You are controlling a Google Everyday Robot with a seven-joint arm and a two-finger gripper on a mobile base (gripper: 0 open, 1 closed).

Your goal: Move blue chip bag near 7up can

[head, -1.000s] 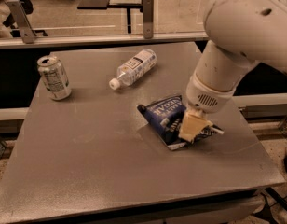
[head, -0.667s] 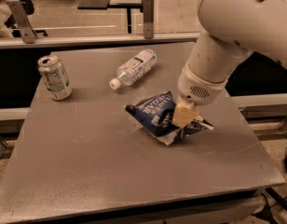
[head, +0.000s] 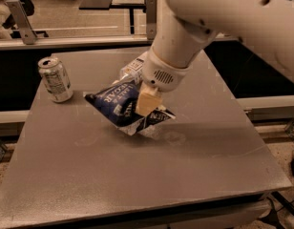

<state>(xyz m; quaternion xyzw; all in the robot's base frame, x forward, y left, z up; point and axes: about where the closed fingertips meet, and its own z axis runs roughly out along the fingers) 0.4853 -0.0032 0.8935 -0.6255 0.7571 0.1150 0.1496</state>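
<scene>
The blue chip bag will go down from my gripper onto the grey table [head: 80, 106], where I will put it just in front of the 7up can.
The blue chip bag [head: 116, 104] is a crinkled navy foil bag with white lettering, held just above the grey table [head: 137, 175] near its middle left. My gripper [head: 148, 104] hangs from the large white arm and is shut on the bag's right part, with a cream finger [head: 147, 101] across it. The 7up can [head: 55, 79] stands upright at the table's left edge, a short gap left of the bag's tip.
A clear plastic water bottle [head: 132, 68] lies behind the bag, mostly hidden by my arm. A black gap and a metal rail [head: 80, 41] run behind the table. Office chairs and another table stand further back.
My gripper has carried the blue chip bag leftwards across the table, from the right of centre to close beside the 7up can. The can has not moved.
</scene>
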